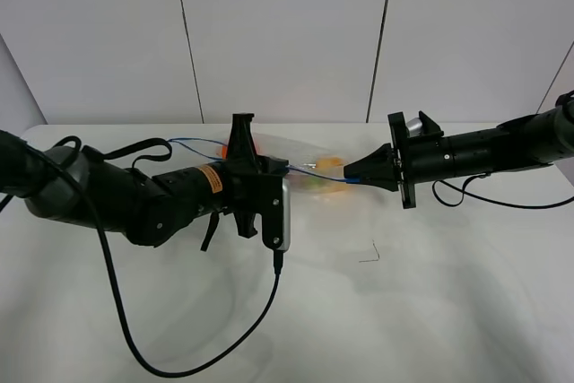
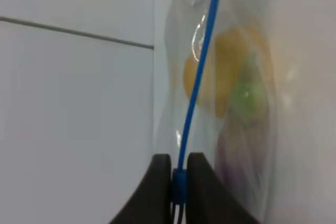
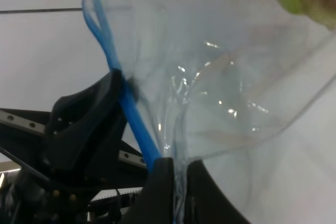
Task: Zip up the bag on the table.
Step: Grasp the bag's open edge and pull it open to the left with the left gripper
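Observation:
Next, my left gripper releases the blue zip strip at its far end [image 1: 172, 146] beyond the orange fruit, near the wall. The strip is now taut between my two grippers.
The clear plastic bag [image 1: 309, 172] lies at the back of the white table [image 1: 430, 293], with orange and yellow fruit showing through it. Its blue zip strip [image 1: 314, 176] runs taut between my two grippers. My left gripper [image 1: 285, 168] is shut on the strip; the left wrist view shows its fingers [image 2: 157, 192] pinching the blue strip [image 2: 197, 87], with orange, green and purple shapes in the bag [image 2: 231, 98] behind. My right gripper [image 1: 352, 177] is shut on the strip's other end; the right wrist view shows the strip [image 3: 131, 114] and crinkled plastic [image 3: 220, 93] between its fingertips [image 3: 160, 182].
A black cable [image 1: 179, 347] loops from the left arm over the table's front. A small dark mark [image 1: 370, 253] lies on the table right of centre. A white panelled wall [image 1: 287, 33] stands behind the table.

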You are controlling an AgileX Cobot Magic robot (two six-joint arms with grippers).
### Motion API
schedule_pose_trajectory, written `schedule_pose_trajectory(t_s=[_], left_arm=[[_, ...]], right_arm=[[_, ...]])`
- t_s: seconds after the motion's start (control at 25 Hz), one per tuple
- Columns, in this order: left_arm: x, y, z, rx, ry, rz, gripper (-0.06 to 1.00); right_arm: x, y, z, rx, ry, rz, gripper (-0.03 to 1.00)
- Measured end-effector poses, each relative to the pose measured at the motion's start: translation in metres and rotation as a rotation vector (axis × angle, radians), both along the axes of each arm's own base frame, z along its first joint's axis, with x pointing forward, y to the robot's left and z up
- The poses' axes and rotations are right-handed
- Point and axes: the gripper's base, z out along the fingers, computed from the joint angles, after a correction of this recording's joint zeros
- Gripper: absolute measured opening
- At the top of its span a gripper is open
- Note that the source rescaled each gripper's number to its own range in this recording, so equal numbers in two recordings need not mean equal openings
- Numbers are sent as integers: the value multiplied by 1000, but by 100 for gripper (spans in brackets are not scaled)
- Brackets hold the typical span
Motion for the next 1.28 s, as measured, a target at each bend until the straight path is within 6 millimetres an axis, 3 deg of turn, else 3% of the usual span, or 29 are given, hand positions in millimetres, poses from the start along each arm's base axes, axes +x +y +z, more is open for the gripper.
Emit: schedule_pose_trajectory(t_s=[0.36, 0.84, 1.28], left_arm=[[8, 17, 2, 2, 0, 54, 0], [41, 77, 2, 2, 1, 244, 0], [54, 117, -1, 21, 37, 365, 0]], right_arm=[[0, 0, 0, 2, 0, 3, 0], [0, 0, 0, 2, 0, -3, 0], [0, 3, 0, 4, 0, 3, 0]])
